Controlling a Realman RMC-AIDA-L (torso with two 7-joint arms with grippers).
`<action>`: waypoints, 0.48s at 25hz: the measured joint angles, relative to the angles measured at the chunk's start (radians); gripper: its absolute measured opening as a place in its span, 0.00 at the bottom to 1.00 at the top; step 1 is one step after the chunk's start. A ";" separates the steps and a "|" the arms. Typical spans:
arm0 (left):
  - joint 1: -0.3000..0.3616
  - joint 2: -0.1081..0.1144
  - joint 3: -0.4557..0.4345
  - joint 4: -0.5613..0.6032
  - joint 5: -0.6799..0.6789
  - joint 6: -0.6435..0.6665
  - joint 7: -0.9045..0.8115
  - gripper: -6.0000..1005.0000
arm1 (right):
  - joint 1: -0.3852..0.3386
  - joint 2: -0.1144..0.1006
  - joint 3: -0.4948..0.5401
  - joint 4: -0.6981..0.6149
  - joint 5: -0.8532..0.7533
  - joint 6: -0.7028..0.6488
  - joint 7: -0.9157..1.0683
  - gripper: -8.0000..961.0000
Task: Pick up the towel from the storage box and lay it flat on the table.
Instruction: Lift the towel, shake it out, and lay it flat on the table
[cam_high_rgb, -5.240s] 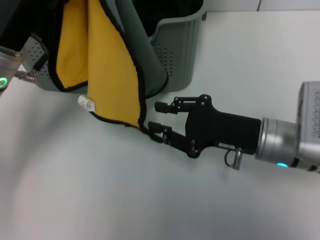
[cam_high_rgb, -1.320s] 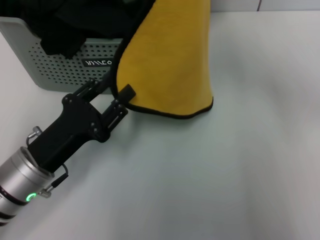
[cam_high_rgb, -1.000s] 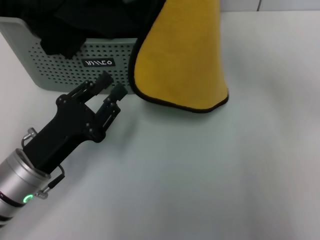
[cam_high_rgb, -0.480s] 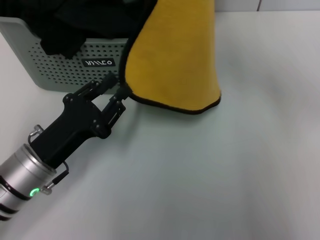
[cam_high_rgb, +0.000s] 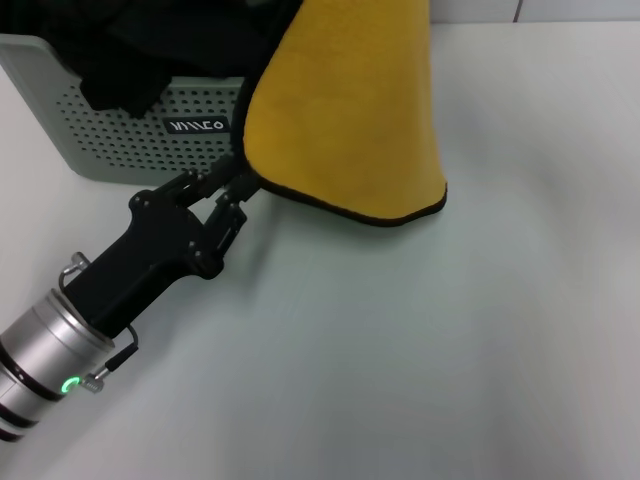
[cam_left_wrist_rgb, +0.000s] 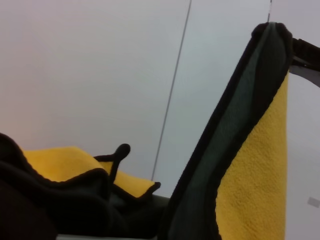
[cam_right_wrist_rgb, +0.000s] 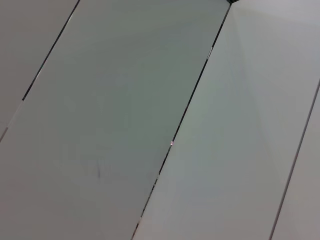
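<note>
The part-open fingers of my left gripper barely reach the black edging at the towel's lower corner, so next I open them wider and grip farther onto the yellow cloth (cam_high_rgb: 268, 170) before spreading.
The towel (cam_high_rgb: 345, 110) hangs with its yellow face toward me in front of the storage box (cam_high_rgb: 120, 135); its top runs out of the head view. My left gripper (cam_high_rgb: 235, 182) reaches up from the lower left, its part-open fingers barely at the black edging at the towel's lower left corner. The left wrist view shows the towel (cam_left_wrist_rgb: 250, 165) hanging from a pinched top corner, yellow and grey-green. A black finger of my right gripper (cam_left_wrist_rgb: 292, 45) holds that corner. The table (cam_high_rgb: 450, 330) lies below.
Black fabric (cam_high_rgb: 120, 50) fills the storage box and spills over its front rim above the small label (cam_high_rgb: 196, 126). More yellow cloth (cam_left_wrist_rgb: 65, 162) lies among it in the left wrist view. The right wrist view shows only pale panels (cam_right_wrist_rgb: 150, 125).
My left gripper moved down to the towel's lower left corner and its fingers are part open at the edging. The hanging towel moved to the right as my right gripper lifted it.
</note>
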 joint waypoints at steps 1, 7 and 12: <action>0.003 0.000 -0.001 0.002 0.000 0.001 0.000 0.33 | 0.000 0.000 0.000 0.000 0.000 0.000 0.000 0.04; 0.002 0.000 0.003 0.006 0.006 0.006 -0.001 0.24 | -0.002 0.000 0.000 0.001 -0.002 0.004 0.000 0.04; -0.011 0.001 0.004 0.004 0.007 -0.034 -0.034 0.09 | -0.001 0.000 -0.001 -0.002 -0.010 0.007 0.000 0.05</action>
